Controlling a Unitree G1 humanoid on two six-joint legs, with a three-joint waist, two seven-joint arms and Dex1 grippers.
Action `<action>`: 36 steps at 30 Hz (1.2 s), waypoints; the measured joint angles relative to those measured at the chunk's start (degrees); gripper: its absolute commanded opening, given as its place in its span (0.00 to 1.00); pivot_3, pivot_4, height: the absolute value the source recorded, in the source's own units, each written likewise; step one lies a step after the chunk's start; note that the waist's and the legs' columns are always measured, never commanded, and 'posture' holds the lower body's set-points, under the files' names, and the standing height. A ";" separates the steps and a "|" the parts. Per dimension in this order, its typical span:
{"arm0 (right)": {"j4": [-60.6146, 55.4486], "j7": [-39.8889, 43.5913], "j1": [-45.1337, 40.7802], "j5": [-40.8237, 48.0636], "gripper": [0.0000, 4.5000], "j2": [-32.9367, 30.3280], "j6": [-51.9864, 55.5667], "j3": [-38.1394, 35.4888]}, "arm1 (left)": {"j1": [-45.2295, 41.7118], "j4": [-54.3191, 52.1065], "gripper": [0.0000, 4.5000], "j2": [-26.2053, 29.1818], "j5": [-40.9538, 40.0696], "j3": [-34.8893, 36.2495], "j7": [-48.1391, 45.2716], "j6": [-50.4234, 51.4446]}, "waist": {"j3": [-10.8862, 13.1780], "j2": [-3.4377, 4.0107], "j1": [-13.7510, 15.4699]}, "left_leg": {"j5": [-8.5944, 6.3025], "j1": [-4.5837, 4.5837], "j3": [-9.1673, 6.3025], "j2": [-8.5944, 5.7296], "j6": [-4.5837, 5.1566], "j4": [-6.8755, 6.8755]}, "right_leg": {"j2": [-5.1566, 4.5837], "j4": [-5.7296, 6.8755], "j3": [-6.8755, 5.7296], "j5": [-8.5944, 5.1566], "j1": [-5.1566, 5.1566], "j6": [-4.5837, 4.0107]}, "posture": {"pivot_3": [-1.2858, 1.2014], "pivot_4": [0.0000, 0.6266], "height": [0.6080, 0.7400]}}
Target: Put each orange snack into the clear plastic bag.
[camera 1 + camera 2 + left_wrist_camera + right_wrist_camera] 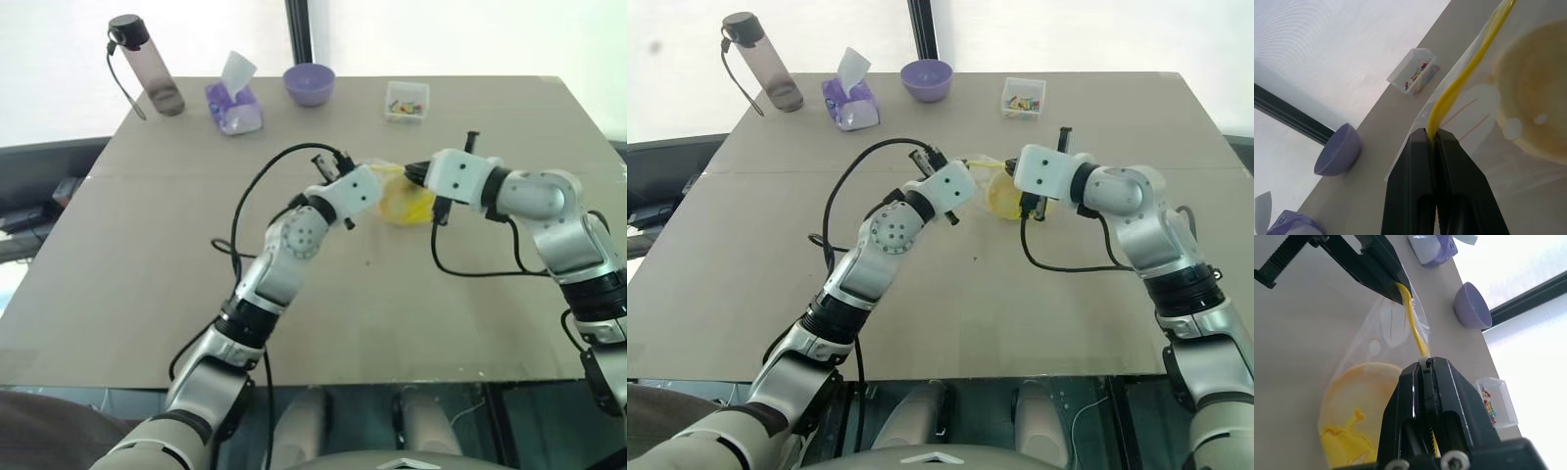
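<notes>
The robot's left gripper needs to release the clear plastic bag on the open tan table [406, 216] in front of the small clear box.
The clear plastic bag [400, 203] hangs just above the middle of the table, stretched between both grippers by its yellow strip [1459, 83]. Inside it sits the orange snack [1359, 401], a round yellow-orange bun seen through the plastic [1533, 93]. My left gripper [1431, 134] is shut on one end of the strip. My right gripper [1424, 363] is shut partway along the strip, facing the left gripper [1396, 284] at the bag's mouth. In the head views the two grippers [370, 174] [416, 174] meet over the bag from left and right.
Along the table's far edge stand a smoky bottle with a black cap [147, 64], a purple tissue pack [233, 106], a purple bowl [309, 83] and a small clear box of coloured bits [407, 101]. Black cables trail from both wrists over the tan table [147, 255].
</notes>
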 measured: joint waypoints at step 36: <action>-0.33 -10.39 5.75 -0.12 0.00 -4.52 4.65 -5.56 | 4.78 -0.34 0.00 2.38 -5.96 5.77 4.32 -14.28 | -0.01 -0.11 0.32 | -0.04 -0.06 -0.02 -0.08 0.05 -0.15 | -0.08 -0.37 -0.01 0.01 0.07 0.01 | 0.52 0.24 1.00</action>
